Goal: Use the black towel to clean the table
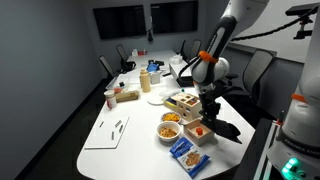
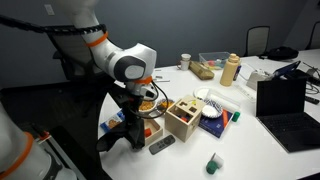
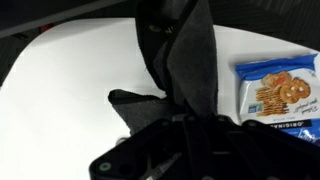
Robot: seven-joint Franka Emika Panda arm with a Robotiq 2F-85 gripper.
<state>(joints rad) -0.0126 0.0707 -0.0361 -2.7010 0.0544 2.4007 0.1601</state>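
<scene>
The black towel, now hanging over the white table, will be let go by my gripper on top of the blue snack packet (image 1: 189, 150) (image 3: 272, 96) near the wooden box.
The black towel (image 3: 192, 62) hangs pinched in my gripper (image 3: 186, 128), which is shut on its upper edge. In the wrist view the cloth trails away from the fingers over the white table (image 3: 70, 95), its lower end on or just above the top. In both exterior views the gripper (image 1: 209, 112) (image 2: 135, 122) points down near the table's edge, with the towel (image 1: 226, 127) (image 2: 118, 138) draped below it, beside the wooden boxes.
A blue snack packet (image 3: 280, 92) (image 1: 187, 152) lies close to the towel. Wooden boxes (image 1: 185, 103) (image 2: 183, 117), a snack bowl (image 1: 170, 128), a white board with pens (image 1: 108, 132), a remote (image 2: 160, 147) and a laptop (image 2: 285, 110) crowd the table.
</scene>
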